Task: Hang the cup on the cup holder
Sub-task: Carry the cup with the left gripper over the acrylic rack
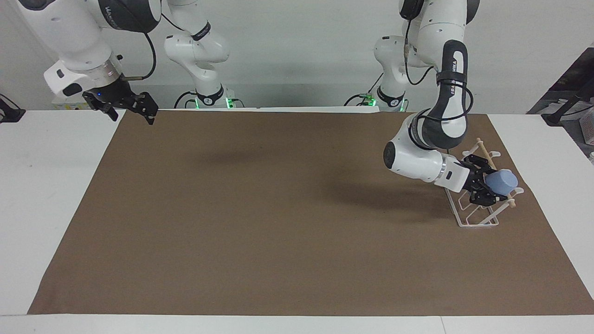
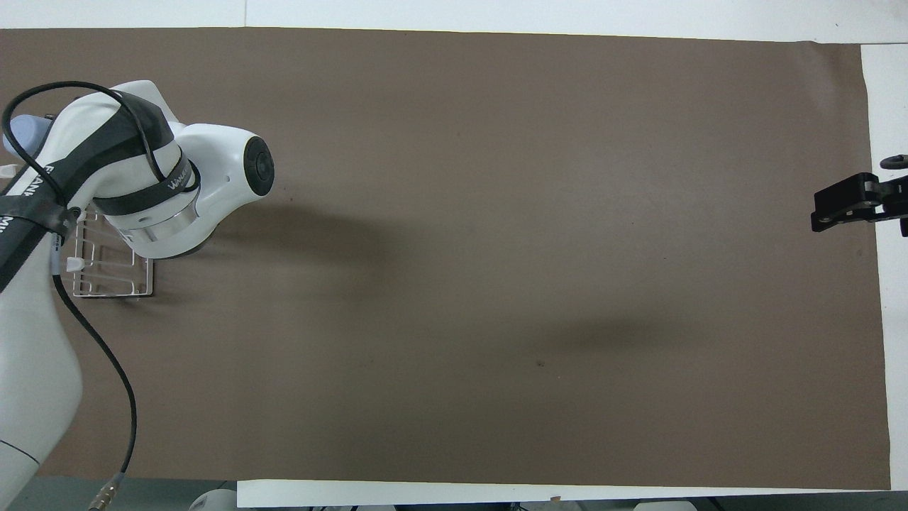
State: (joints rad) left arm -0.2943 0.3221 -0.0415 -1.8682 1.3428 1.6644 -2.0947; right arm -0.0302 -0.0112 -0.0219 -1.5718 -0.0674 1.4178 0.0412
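Observation:
Next, my left gripper releases the light-blue cup on the white cup holder's loop (image 2: 108,179) beneath the arm's white wrist.
My left gripper (image 1: 490,186) is shut on the light-blue cup (image 1: 503,182), which lies tilted on its side over the upper wire loops of the white cup holder (image 1: 478,214), close to its wooden dowel (image 1: 484,151). I cannot tell whether the cup rests on a loop. The holder stands on the brown mat at the left arm's end of the table. In the overhead view the left arm hides the gripper; only a sliver of the cup (image 2: 20,132) and part of the holder (image 2: 106,275) show. My right gripper (image 1: 132,109) waits open and empty over the mat's corner at the right arm's end.
The brown mat (image 1: 278,208) covers most of the white table (image 1: 46,185). Bare white table borders the mat at both ends. The left arm's elbow and cable (image 2: 106,369) hang over the mat beside the holder.

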